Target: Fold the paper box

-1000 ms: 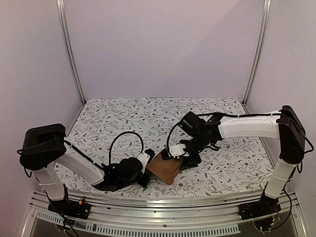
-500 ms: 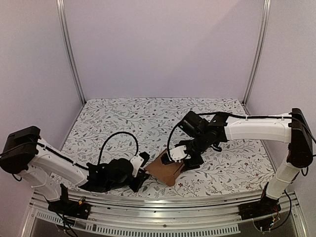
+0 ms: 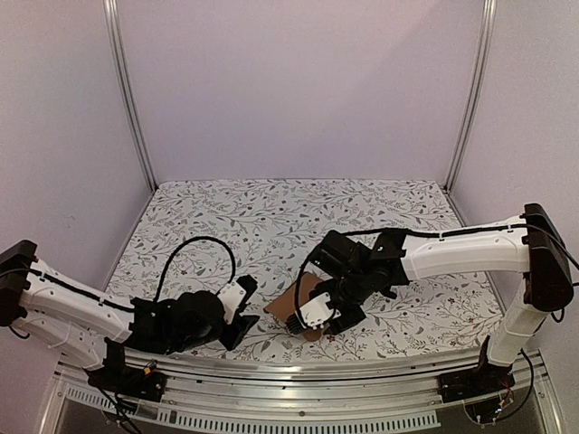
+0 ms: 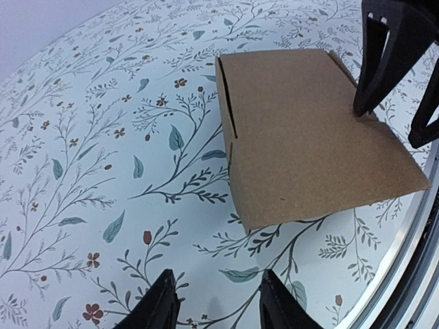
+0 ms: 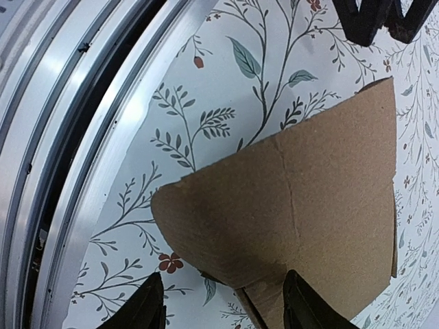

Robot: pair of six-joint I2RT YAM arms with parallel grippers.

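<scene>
The box's flap juts out and slopes down, so next my right gripper pinches its near corner (image 5: 182, 229) and raises it, with my left gripper at its far corner.
The paper box (image 3: 287, 304) is plain brown cardboard lying low on the flowered table near the front edge. In the left wrist view the paper box (image 4: 309, 144) lies ahead with a slit down its left side. My left gripper (image 4: 219, 308) is open and stands apart from it, over bare cloth. My left gripper (image 3: 244, 319) sits just left of the box. My right gripper (image 3: 319, 316) hangs over the box's near right corner. In the right wrist view my right gripper (image 5: 226, 308) is open, and a rounded flap of the box (image 5: 288, 199) reaches between its fingers.
A metal rail (image 3: 298, 369) runs along the table's front edge, close in front of the box, and the rail (image 5: 75, 137) fills the left of the right wrist view. Both arms lie low across the front of the flowered cloth (image 3: 271, 217).
My left gripper has opened, let go of the box and drawn back to the left. My right gripper has moved down and toward the front edge over the box, which has slid a little.
</scene>
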